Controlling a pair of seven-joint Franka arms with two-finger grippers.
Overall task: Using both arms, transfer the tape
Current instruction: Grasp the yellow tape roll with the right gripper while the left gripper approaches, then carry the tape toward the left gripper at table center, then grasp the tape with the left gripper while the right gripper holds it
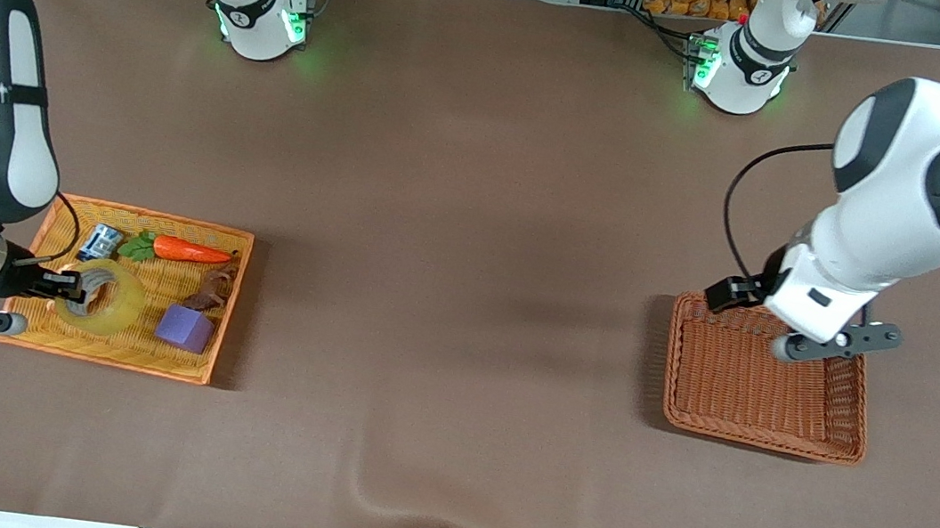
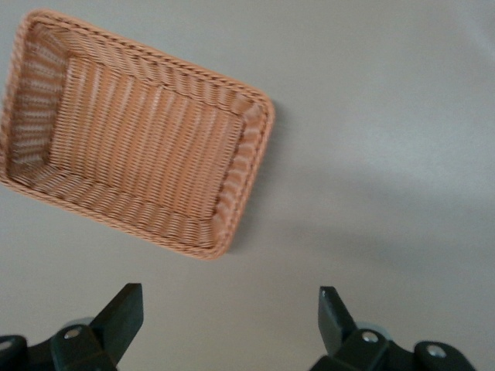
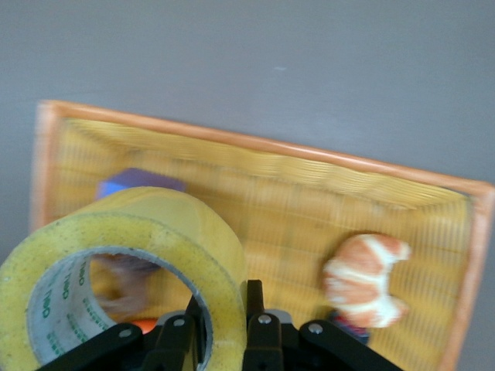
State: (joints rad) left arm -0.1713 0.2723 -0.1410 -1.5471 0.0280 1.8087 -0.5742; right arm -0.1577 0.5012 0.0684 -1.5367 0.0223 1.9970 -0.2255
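Next, my right gripper releases the tape on the brown cloth midway (image 1: pixel 452 307) between the yellow tray and the brown basket.
The tape (image 1: pixel 109 302) is a yellowish ring with a grey core. It is held flat, its hole facing up, over the yellow wicker tray (image 1: pixel 109 356) at the right arm's end of the table. My right gripper (image 1: pixel 72 287) is shut on the tape's wall, one finger inside the core and one outside. The right wrist view shows this grip (image 3: pixel 224 309) and the tape (image 3: pixel 178 232). My left gripper (image 1: pixel 821 329) hangs open and empty over the brown wicker basket (image 1: pixel 760 425). The left wrist view shows its fingers wide apart (image 2: pixel 230 309) above bare table beside the basket (image 2: pixel 232 209).
The yellow tray (image 3: pixel 255 143) also holds a carrot (image 1: pixel 189 250), a purple cube (image 1: pixel 186 328), a croissant (image 3: pixel 367 278) and a small blue and white item (image 1: pixel 101 241). The brown basket holds nothing. Brown cloth covers the table between tray and basket.
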